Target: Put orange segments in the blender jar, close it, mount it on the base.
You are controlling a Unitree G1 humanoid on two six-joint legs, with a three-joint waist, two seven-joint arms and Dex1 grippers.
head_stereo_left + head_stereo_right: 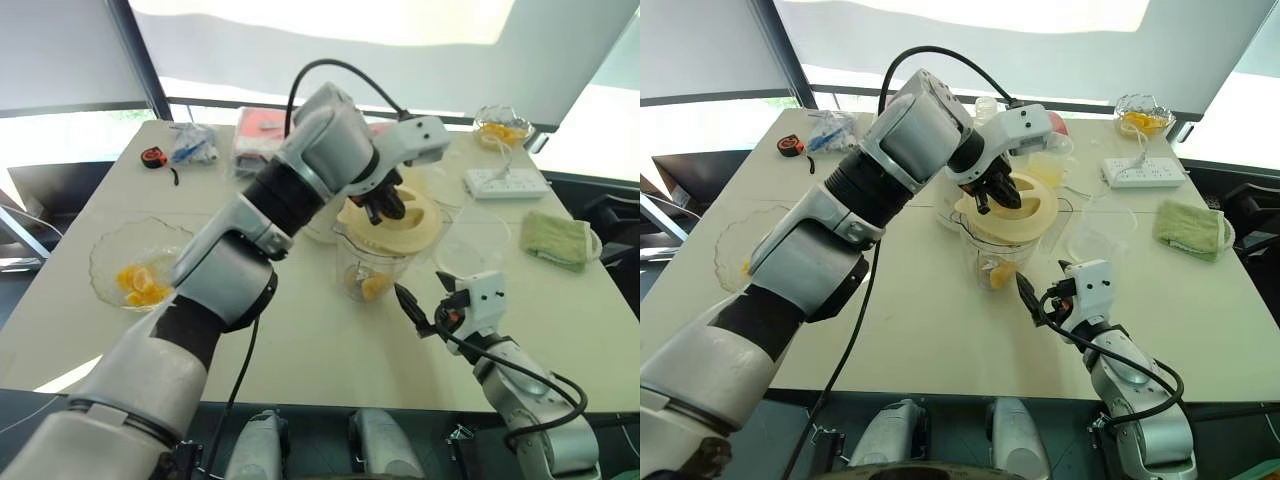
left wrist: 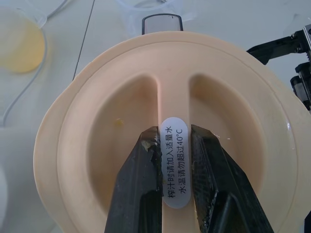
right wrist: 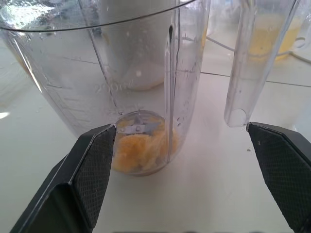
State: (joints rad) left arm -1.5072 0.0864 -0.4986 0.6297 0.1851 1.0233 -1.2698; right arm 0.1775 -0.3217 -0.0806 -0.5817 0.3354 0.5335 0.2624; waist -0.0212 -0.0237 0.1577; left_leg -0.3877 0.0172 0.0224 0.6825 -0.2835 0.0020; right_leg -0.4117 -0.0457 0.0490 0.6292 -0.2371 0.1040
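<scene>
Next, my right gripper will go to the clear blender jar's handle (image 1: 436, 241) (image 3: 254, 65) and close there, because that steadies the jar under the cream lid.
The clear blender jar (image 1: 372, 262) stands upright mid-table with orange segments (image 3: 141, 150) lying around its blades. My left gripper (image 2: 174, 133) is shut on the centre ridge of a cream lid (image 1: 400, 228), holding it slightly tilted at the jar's mouth; whether it is seated I cannot tell. My right gripper (image 3: 181, 133) stands open and low in front of the jar, a finger on each side and touching nothing. The white base (image 1: 318, 230) shows behind the jar, mostly hidden by my left arm. More orange segments (image 1: 143, 283) lie in a wide glass bowl (image 1: 110, 250) at the left.
A cup of yellow juice (image 2: 19, 41) stands beyond the jar. A clear empty container (image 1: 472, 245), a green cloth (image 1: 555, 238) and a white power strip (image 1: 505, 183) sit to the right. A small bowl of fruit (image 1: 503, 125) is at the far right corner.
</scene>
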